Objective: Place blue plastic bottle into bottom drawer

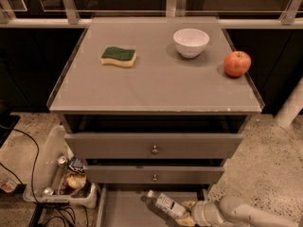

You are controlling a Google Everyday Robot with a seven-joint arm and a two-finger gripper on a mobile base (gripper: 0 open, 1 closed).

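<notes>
My gripper has the plastic bottle. It will let it go on the open bottom drawer's inside (164, 212), just below the lower knob.
The plastic bottle (164, 204), clear with a white cap and a pale label, lies tilted over the open bottom drawer (124, 211) at the lower edge of the camera view, cap pointing up-left. My gripper (187, 212) reaches in from the lower right and is shut on the bottle's base end. Its pale arm (246, 214) runs off to the right. I cannot tell whether the bottle touches the drawer floor.
On the cabinet top (156, 86) lie a green-and-yellow sponge (119, 56), a white bowl (191, 42) and a red apple (237, 63). Two drawer fronts with knobs (155, 149) stick out above the bottom drawer. A bin of cans and clutter (66, 176) and cables sit at the left.
</notes>
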